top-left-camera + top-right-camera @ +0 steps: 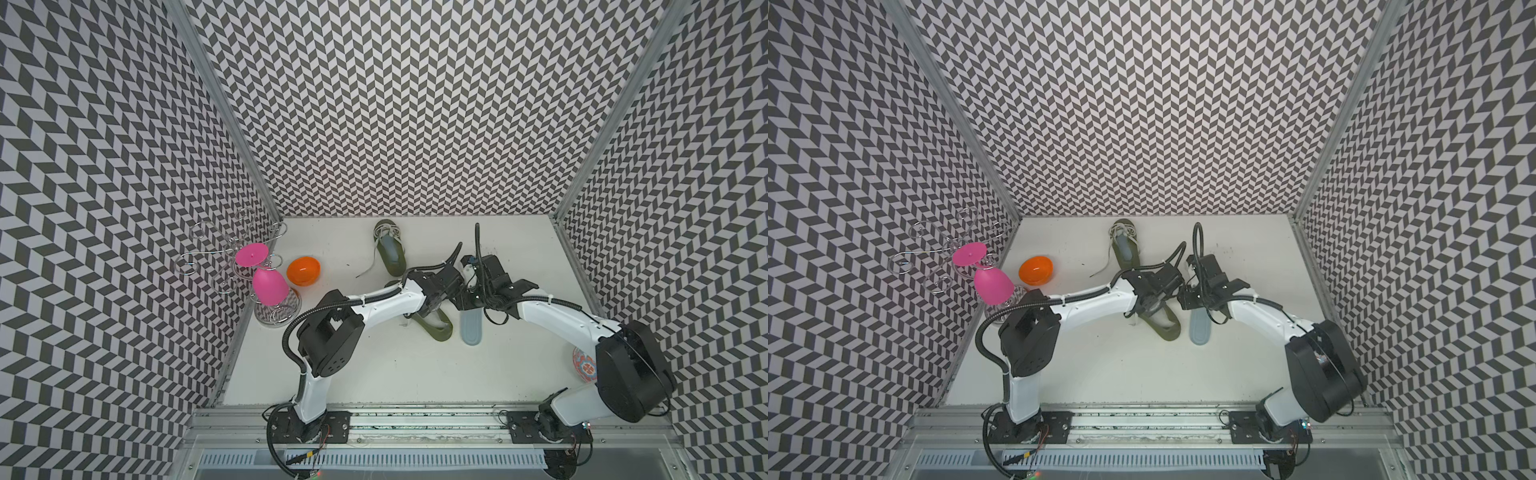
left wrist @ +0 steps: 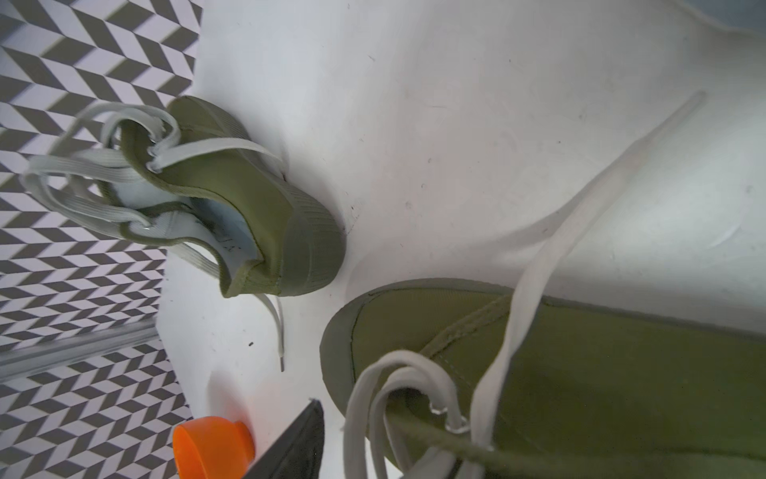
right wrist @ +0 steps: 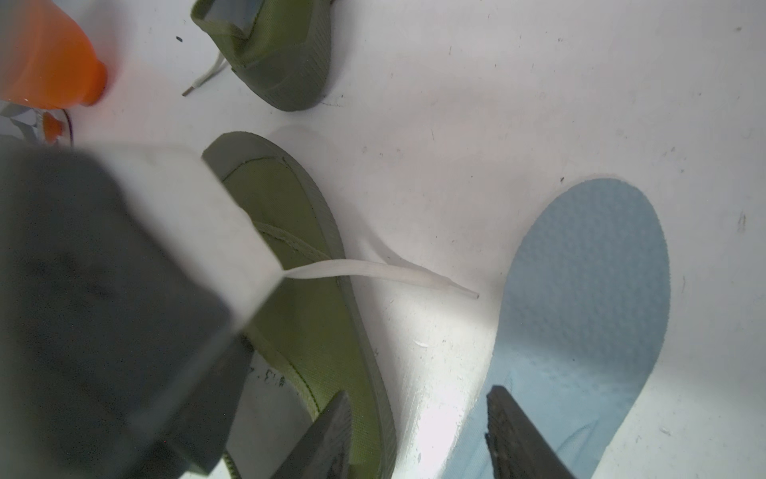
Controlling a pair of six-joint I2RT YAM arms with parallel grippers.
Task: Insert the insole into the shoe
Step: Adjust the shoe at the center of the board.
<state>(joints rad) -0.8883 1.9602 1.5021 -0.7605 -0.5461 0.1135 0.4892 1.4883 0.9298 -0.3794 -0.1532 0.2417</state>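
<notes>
Next, my left gripper takes the shoe nearer its toe [image 2: 375, 331] and turns its heel toward the insole, because the heel points back toward my base, alongside the insole.
An empty olive-green shoe [image 1: 436, 328] [image 1: 1165, 328] lies mid-table with its heel toward the front. A light-blue insole [image 1: 471, 330] [image 1: 1199, 330] lies flat just to its right. My left gripper [image 1: 432, 309] hangs over the shoe's laced part. One of its fingers [image 2: 298, 439] stands beside the shoe [image 2: 580, 373], a little apart from it; the other is hidden. My right gripper [image 3: 418, 439] is open. It straddles the gap between the shoe [image 3: 306, 290] and the insole [image 3: 588, 290], one finger over each, holding nothing.
A second olive shoe [image 1: 390, 249] [image 2: 257, 207] lies at the back with an insole inside. An orange bowl [image 1: 303, 271] sits at the left, by a pink glass [image 1: 269, 284] hanging on a wire rack [image 1: 216, 249]. A patterned bowl [image 1: 584, 365] lies behind the right arm.
</notes>
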